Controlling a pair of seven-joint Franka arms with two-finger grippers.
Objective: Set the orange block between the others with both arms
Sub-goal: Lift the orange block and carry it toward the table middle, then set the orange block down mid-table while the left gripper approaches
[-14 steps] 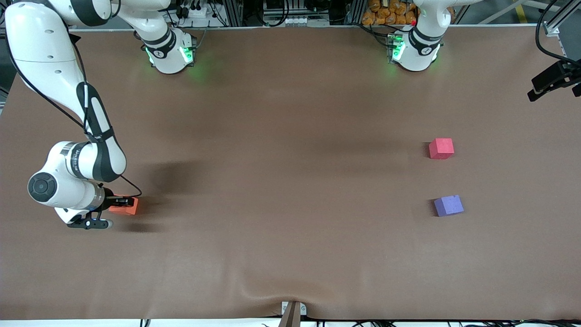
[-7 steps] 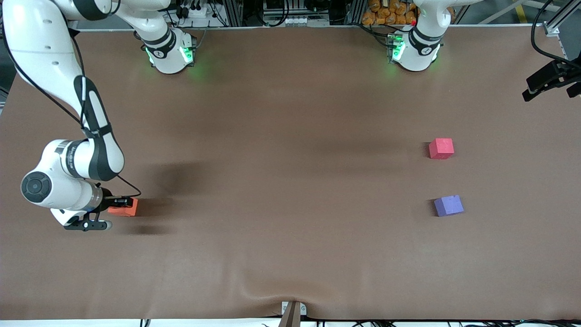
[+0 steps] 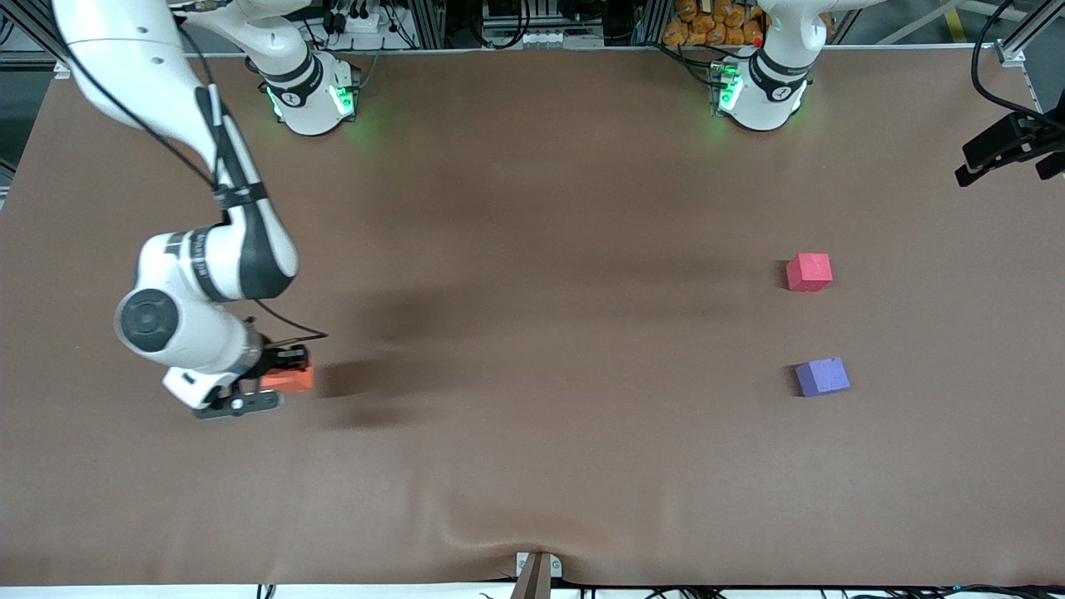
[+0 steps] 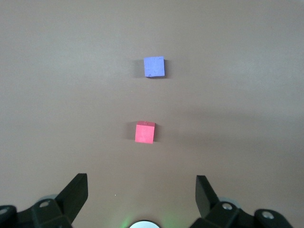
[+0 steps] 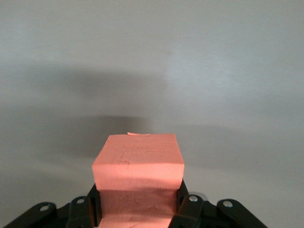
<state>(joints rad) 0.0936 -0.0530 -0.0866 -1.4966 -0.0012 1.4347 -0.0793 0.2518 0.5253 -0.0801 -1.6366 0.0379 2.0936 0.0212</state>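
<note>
Next, I let go of the orange block with my right gripper on the bare middle of the brown table [image 3: 516,325], well short of the cubes.
My right gripper [image 3: 287,376] is shut on the orange block [image 3: 293,379] and holds it just above the brown table, toward the right arm's end. In the right wrist view the orange block [image 5: 137,161] fills the space between the black fingers [image 5: 184,202] of my right gripper [image 5: 137,202]. The others lie on the table toward the left arm's end: a pinkish-red cube [image 3: 809,271] and a purple cube [image 3: 822,376] nearer the front camera, a gap between them. My left gripper [image 4: 141,184] hangs open and empty high over its base, and its view takes in the red cube [image 4: 145,132] and the purple cube [image 4: 154,66].
Both green-lit arm bases [image 3: 312,96] [image 3: 761,91] stand along the table's back edge. A black device with cables [image 3: 1003,150] hangs at the left arm's end. The table cover has a wrinkle [image 3: 499,532] above a bracket [image 3: 537,574] at the front edge.
The right arm has carried the orange block off its spot and toward the middle of the table, with its shadow following. The red and purple cubes have not moved.
</note>
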